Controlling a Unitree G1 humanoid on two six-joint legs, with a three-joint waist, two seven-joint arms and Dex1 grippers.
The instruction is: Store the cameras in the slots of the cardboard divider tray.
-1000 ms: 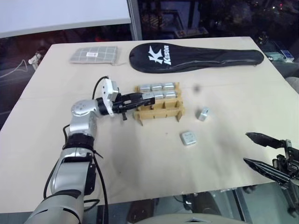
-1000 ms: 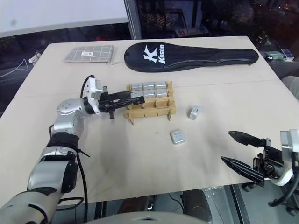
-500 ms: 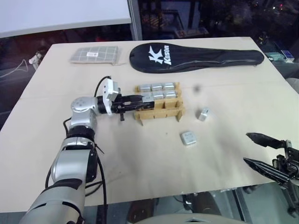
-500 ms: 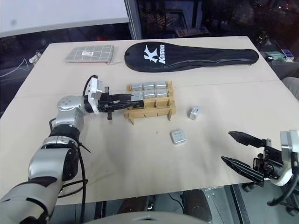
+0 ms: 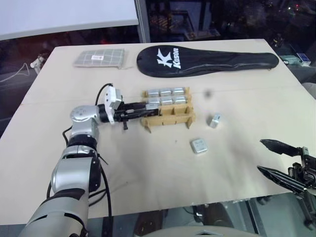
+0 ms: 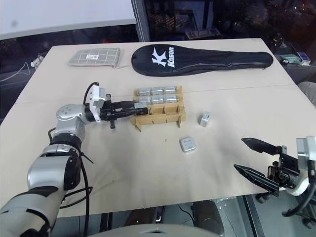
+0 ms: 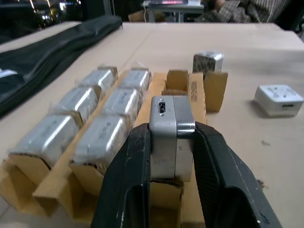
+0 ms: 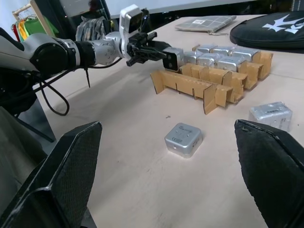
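My right gripper should close on the sides of the tilted camera (image 5: 214, 121) (image 8: 271, 116), the loose one that sits farther from the table's front edge than the flat camera does.
The cardboard divider tray (image 5: 170, 117) stands mid-table, with several silver cameras (image 5: 166, 92) filling its far and middle rows. My left gripper (image 5: 144, 107) reaches level to the tray's left end, shut on one more camera (image 7: 166, 107) that hangs just over the near row's end slot. Two loose cameras lie on the table right of the tray, one flat (image 5: 199, 145) and one tilted (image 5: 215, 120). My right gripper (image 5: 260, 156) hovers open near the table's front right edge, well apart from them, its fingers (image 8: 57, 175) spread wide.
A long black racket cover (image 5: 207, 59) lies along the far side of the table, and a grey checked pouch (image 5: 99, 57) sits at the far left. Bare tabletop stretches in front of the tray down to the front edge.
My left elbow and forearm have shifted a little toward the back; the gripper stays at the tray's left end, still shut on the camera. The right arm has not moved.
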